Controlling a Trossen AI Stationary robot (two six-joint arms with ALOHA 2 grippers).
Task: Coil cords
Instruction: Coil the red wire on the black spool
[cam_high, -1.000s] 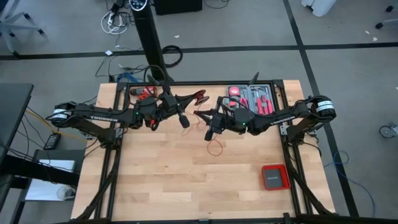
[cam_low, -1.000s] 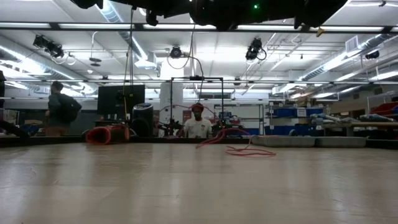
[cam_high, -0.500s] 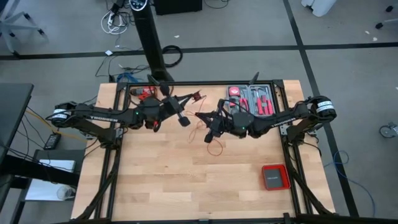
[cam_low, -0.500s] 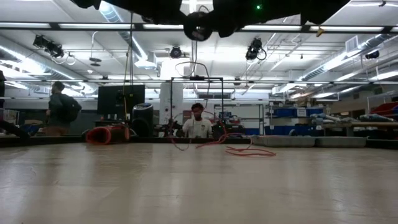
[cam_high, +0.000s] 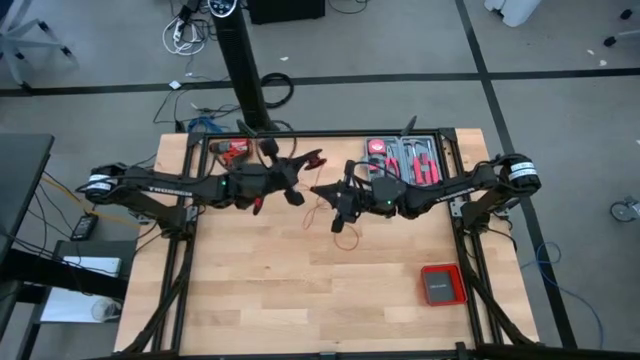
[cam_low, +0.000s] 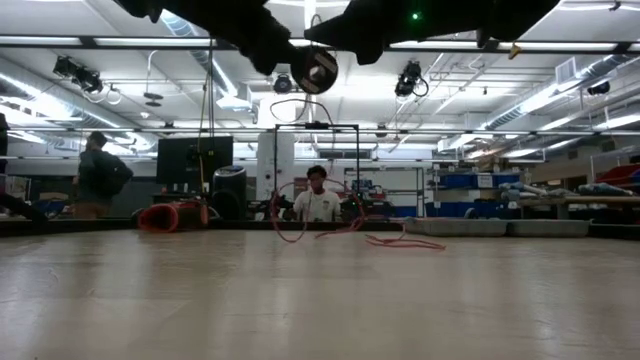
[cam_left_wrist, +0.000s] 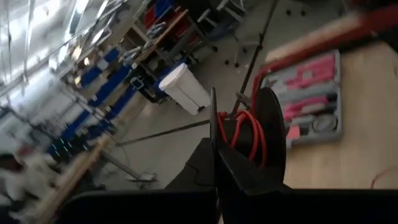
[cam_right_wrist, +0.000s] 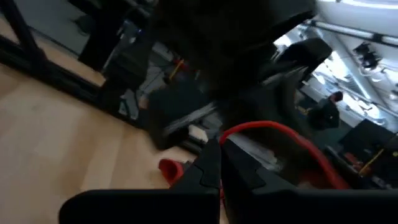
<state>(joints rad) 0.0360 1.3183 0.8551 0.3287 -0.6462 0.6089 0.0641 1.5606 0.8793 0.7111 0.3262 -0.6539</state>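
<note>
My right gripper is going to release the part of the red cord that lies just below the bundle of loops at my left gripper (cam_high: 327, 178). That part is now above the table's middle.
The cord is a thin red wire. Part of it is wound on a small black spool at my left gripper (cam_high: 312, 160), which is shut on it above the table's far middle. A strand (cam_right_wrist: 268, 128) runs on to my right gripper (cam_high: 320, 190), also shut on it, just right of the left one. From there the cord hangs down in a slack loop (cam_low: 290, 214), and its free end lies curled on the table (cam_high: 345, 240). My left gripper (cam_left_wrist: 215, 155) pinches the black spool of red cord (cam_left_wrist: 231, 138) between its two shut fingers. The fingers come in about level from the table's left. The spool is lifted clear of the table. My right gripper (cam_right_wrist: 219, 157) pinches a single strand of the cord (cam_right_wrist: 227, 138) at its fingertips, coming in about level from the table's right. The strand arcs away from the tips, and the cord below hangs slack down to the table.
An open tool case (cam_high: 405, 160) with red-handled tools lies at the far right. A flat red square box (cam_high: 441, 284) sits near the right edge. A red-and-black drill (cam_high: 232, 150) lies at the far left, in front of a black post (cam_high: 245, 70). People show in the room beyond.
My left gripper has rolled about its own axis and sunk a little with the spool. The slack cord below has swung, and a loop of it now hangs in the low view, where only the part on the table showed before.
</note>
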